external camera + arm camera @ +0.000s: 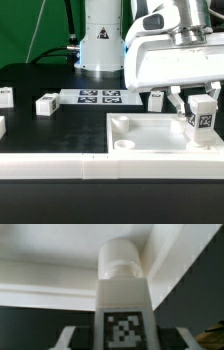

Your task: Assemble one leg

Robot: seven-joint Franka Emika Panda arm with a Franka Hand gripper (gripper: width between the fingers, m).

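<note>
The leg stands at the panel's far corner with the gripper slanted around it, so the robot should open the gripper, take the leg's top [203, 99] from more steeply above and turn it.
My gripper [202, 112] is shut on a leg [203, 116], a small white block with a black-and-white tag, held upright over the near right corner of the large flat white panel [150, 130]. In the wrist view the held leg [122, 291] stands between my fingers [72, 336], its rounded end pointing at the panel's raised corner rim [60, 272]. Whether it touches the panel I cannot tell. More legs lie on the black table: one at the exterior view's left [46, 104], one at the far left [5, 97].
The marker board [100, 97] lies behind the panel, in front of the robot base [100, 40]. A white rail [60, 166] runs along the table's front edge. A round socket [122, 145] shows at the panel's near left corner.
</note>
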